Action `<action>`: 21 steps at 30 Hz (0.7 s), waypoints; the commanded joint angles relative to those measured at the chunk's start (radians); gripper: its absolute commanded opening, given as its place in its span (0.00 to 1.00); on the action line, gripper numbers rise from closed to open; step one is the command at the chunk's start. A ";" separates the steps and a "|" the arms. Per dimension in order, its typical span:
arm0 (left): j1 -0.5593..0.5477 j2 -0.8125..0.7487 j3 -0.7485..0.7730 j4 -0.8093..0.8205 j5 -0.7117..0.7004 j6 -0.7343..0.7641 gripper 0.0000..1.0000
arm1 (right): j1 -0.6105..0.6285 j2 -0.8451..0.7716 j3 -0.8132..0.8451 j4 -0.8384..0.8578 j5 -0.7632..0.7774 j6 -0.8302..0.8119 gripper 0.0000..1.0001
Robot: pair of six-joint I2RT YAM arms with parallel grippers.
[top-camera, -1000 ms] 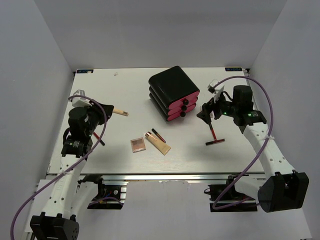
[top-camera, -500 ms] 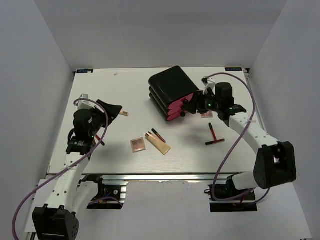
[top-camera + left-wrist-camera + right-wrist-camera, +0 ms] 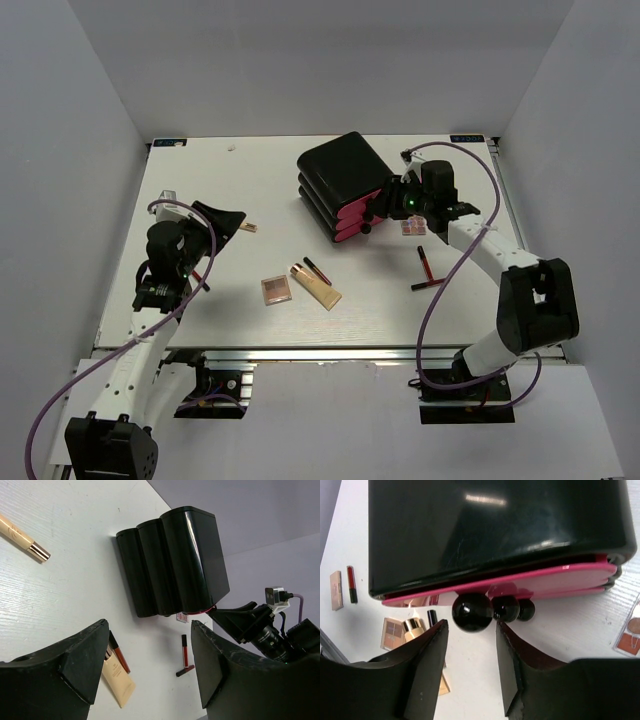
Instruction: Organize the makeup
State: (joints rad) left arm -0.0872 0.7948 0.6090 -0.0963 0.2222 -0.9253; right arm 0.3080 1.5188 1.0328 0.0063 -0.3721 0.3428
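The shiny cap (image 3: 298,270) (image 3: 108,653) of the tan tube beside the square palette is next for my left gripper to go to and close on.
The makeup lies loose on the table. A square palette (image 3: 276,290), a tan tube (image 3: 318,288) and a black-and-red stick (image 3: 317,271) lie at mid-table. Two more sticks (image 3: 424,262) lie to the right, and a second palette (image 3: 412,228) lies under my right arm. A slim tan tube (image 3: 245,227) shows by my left gripper (image 3: 225,220), which is open, empty and above the table. A stick (image 3: 197,280) lies under the left arm. My right gripper (image 3: 471,626) is open, one finger on each side of the top drawer's black knob (image 3: 472,611), not closed on it.
The black three-drawer box with pink fronts (image 3: 345,180) stands at the back centre, drawers shut, with two lower knobs (image 3: 506,608) beside the top one. In the left wrist view the box (image 3: 175,560), the tube (image 3: 117,677) and the sticks (image 3: 184,650) show ahead.
My right gripper has swung left from above the right-hand sticks to the box front and now brackets the top knob. My left gripper tilted up toward the slim tan tube, then stayed still.
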 commanded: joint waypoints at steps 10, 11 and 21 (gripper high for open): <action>0.001 -0.006 -0.025 0.035 0.020 -0.024 0.75 | 0.000 0.038 0.036 0.121 -0.004 -0.036 0.20; 0.001 -0.006 -0.028 0.036 0.019 -0.030 0.75 | 0.000 0.032 0.029 0.118 -0.004 -0.037 0.13; 0.000 0.024 -0.045 0.040 0.008 -0.075 0.74 | -0.001 -0.225 -0.213 0.041 -0.004 -0.067 0.06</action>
State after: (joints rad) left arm -0.0872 0.8066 0.5709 -0.0715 0.2256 -0.9787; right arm 0.3038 1.3792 0.8688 0.0814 -0.3622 0.3061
